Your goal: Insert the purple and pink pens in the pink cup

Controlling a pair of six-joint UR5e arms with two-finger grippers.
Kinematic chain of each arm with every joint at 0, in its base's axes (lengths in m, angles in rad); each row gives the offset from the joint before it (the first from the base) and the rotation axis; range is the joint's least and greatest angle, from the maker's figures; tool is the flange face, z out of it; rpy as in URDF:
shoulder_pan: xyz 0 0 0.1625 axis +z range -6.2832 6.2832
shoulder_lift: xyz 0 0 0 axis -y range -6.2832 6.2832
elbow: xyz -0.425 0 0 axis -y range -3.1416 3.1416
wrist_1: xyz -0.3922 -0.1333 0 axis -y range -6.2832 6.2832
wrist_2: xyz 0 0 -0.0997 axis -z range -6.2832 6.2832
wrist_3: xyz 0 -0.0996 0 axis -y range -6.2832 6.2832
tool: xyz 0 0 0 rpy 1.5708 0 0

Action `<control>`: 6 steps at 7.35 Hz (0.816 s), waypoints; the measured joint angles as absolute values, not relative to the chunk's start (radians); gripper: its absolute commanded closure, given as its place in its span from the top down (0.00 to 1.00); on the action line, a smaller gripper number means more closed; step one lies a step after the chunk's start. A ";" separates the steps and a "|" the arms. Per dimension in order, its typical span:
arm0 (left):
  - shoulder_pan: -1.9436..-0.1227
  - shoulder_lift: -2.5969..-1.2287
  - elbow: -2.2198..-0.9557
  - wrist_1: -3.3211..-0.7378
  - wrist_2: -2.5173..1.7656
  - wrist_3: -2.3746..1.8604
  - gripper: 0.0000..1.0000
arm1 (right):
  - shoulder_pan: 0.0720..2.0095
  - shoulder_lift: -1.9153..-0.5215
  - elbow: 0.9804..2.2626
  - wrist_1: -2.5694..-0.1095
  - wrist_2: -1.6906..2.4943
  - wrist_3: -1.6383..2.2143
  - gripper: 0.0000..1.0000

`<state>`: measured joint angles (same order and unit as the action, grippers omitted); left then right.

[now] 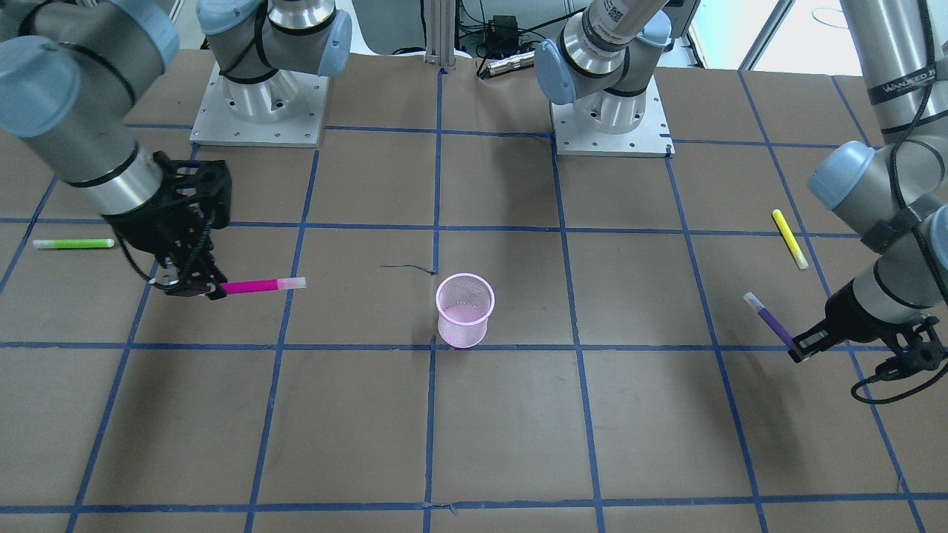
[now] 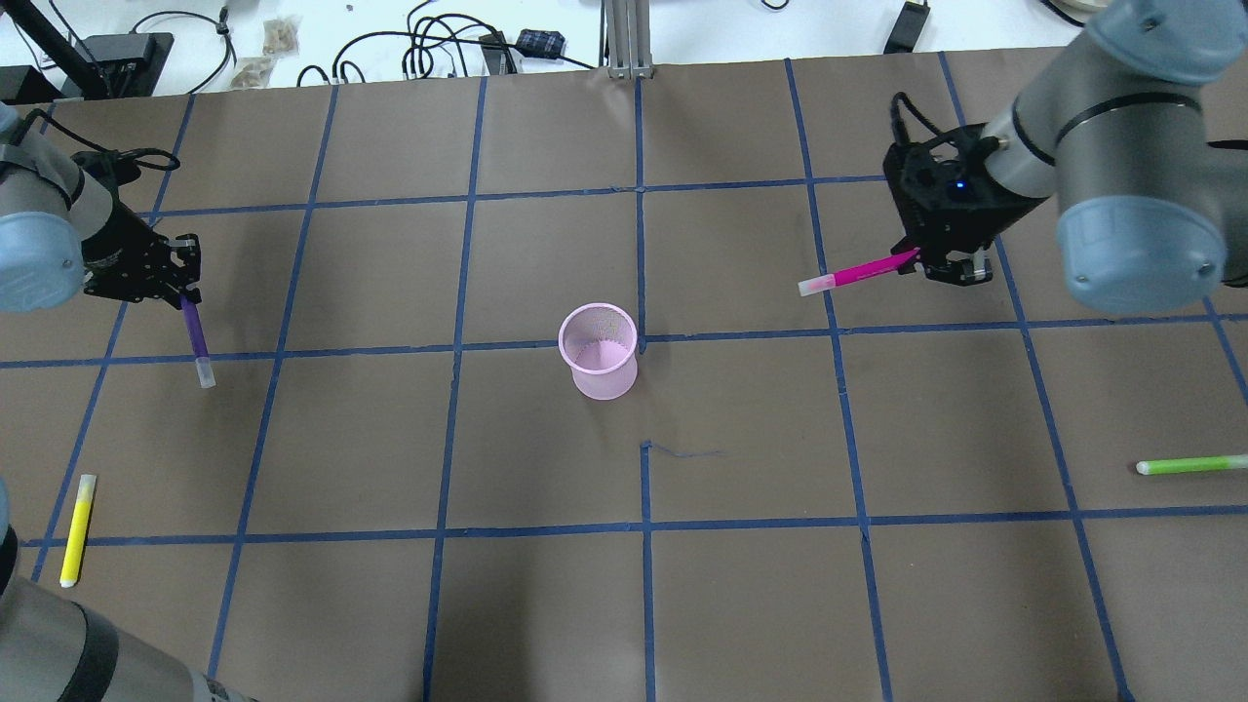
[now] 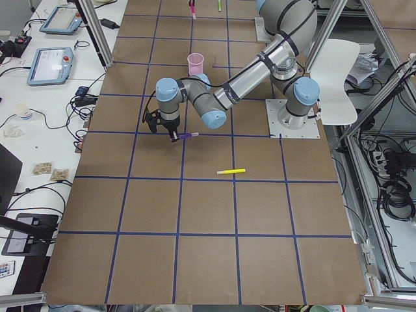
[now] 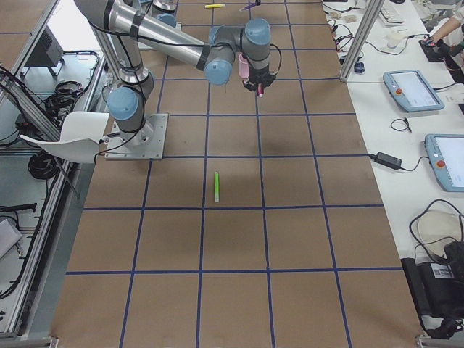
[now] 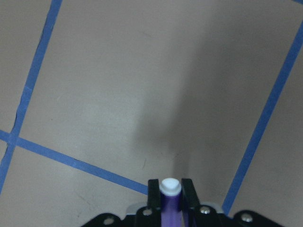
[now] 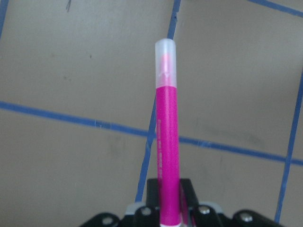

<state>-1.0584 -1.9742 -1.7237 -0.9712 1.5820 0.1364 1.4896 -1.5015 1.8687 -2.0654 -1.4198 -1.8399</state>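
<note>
The robot's right gripper will place the pink pen inside the pink mesh cup (image 1: 459,307), against the cup's rim closest to the green pen.
The pink mesh cup (image 2: 598,349) stands upright near the table's middle; it also shows in the front view (image 1: 464,309). My left gripper (image 2: 180,292) is shut on the purple pen (image 2: 197,337), held above the table far right of the cup; the pen shows in the front view (image 1: 770,321) and the left wrist view (image 5: 170,201). My right gripper (image 2: 926,261) is shut on the pink pen (image 2: 858,273), held above the table right of the cup in the top view, cap pointing toward the cup; it shows in the front view (image 1: 259,286) and the right wrist view (image 6: 166,146).
A yellow pen (image 2: 77,528) lies on the table near the left front. A green pen (image 2: 1191,465) lies at the right edge. Blue tape lines grid the brown table. The arm bases (image 1: 259,104) stand at the robot's side.
</note>
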 measured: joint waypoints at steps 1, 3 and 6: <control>-1.058 -1.974 -1.724 -0.970 1.582 0.137 0.00 | 1.608 -1.499 1.847 -2.087 -1.468 -1.680 0.13; -1.058 -1.975 -1.725 -0.967 1.581 0.140 0.00 | 1.825 -1.456 1.788 -2.108 -1.548 -1.403 0.13; -1.060 -1.976 -1.728 -0.964 1.580 0.141 0.00 | 2.030 -1.361 1.724 -2.115 -1.707 -1.131 0.13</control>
<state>-1.0597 -1.9757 -1.7282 -0.9640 1.5802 0.1411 2.0302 -1.3610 1.7240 -2.1145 -1.7073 -1.1307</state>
